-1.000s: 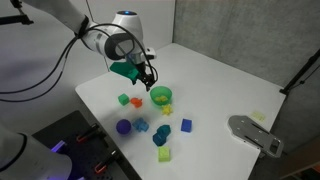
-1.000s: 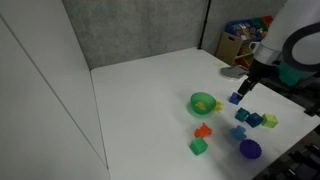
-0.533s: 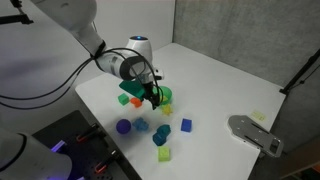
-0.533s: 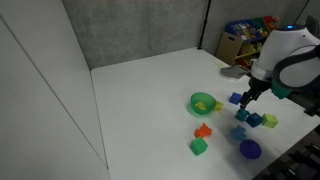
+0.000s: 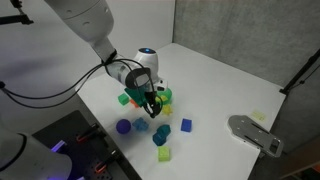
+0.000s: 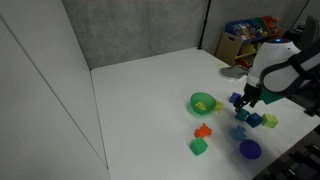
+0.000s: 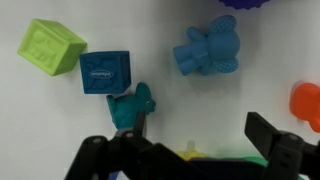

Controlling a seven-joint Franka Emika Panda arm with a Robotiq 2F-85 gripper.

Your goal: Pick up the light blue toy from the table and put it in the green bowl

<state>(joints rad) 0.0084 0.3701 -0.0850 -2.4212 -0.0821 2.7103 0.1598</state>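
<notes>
The robot's gripper will move next to the light blue toy beside the purple ball and close on the toy's body (image 5: 141, 125) (image 7: 210, 50).
The light blue toy (image 7: 207, 50) lies on the white table in the upper middle of the wrist view, apart from my gripper (image 7: 195, 140). The gripper is open and empty, with one dark finger on each side. The toy also shows in both exterior views (image 5: 142, 125) (image 6: 239, 132), beside the purple ball (image 5: 124, 127). The green bowl (image 6: 203, 102) stands on the table; my gripper (image 5: 152, 105) hangs well above the table and partly hides the bowl in one exterior view (image 5: 165, 96). In the wrist view only the bowl's rim (image 7: 235, 156) shows at the bottom edge.
A dark teal piece (image 7: 132, 105), a blue cube (image 7: 105, 72) and a lime cube (image 7: 50, 47) lie left of the light blue toy. An orange piece (image 5: 135, 101) and a small green cube (image 5: 123, 99) sit by the bowl. Another blue cube (image 5: 186, 125) lies apart.
My gripper has come down toward the toys but is still well above the table. The toys have not moved.
</notes>
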